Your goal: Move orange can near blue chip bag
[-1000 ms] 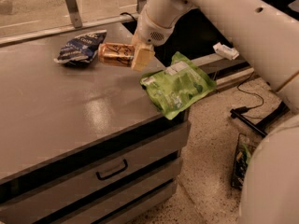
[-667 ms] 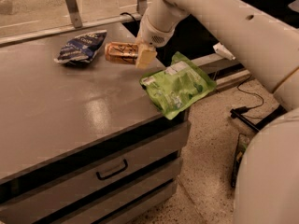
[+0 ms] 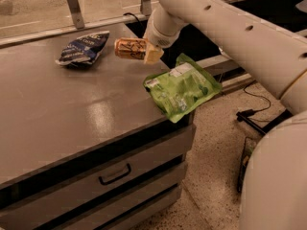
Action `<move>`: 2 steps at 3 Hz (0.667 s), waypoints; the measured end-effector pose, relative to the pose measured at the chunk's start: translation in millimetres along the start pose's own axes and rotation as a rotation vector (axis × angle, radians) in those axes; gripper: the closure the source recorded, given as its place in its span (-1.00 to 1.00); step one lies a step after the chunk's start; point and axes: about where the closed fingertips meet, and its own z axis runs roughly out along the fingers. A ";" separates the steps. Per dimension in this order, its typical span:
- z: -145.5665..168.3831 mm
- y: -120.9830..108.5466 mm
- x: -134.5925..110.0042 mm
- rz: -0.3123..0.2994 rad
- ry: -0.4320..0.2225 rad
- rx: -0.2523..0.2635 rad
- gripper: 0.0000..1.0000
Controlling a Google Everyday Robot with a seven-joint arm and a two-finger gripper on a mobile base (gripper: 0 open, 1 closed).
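Next, my gripper lets go of the orange can so that it rests against the blue chip bag's edge (image 3: 113, 52), the one that faces the green bag.
The orange can (image 3: 128, 48) lies on its side in my gripper (image 3: 145, 52), which is shut on the can's right end. The can hangs just above the grey counter (image 3: 72, 109) at the back. The blue chip bag (image 3: 84, 48) lies flat on the counter a short gap to the left of the can. One pale fingertip (image 3: 153, 56) shows below the can's end; the other finger is hidden behind the can. My white arm comes in from the upper right.
A bright green bag (image 3: 182, 85) lies over the counter's right front corner, right of and below the gripper. A metal rail (image 3: 72, 6) runs behind the counter. Drawers with a handle (image 3: 114, 174) are below. Cables lie on the floor at right.
The gripper with the can has shifted slightly up and to the right. The blue bag and the green bag have stayed where they were.
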 end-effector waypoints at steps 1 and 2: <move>3.5 -13.3 3.7 -0.022 0.023 0.053 1.00; 8.0 -23.8 6.0 -0.046 0.042 0.090 1.00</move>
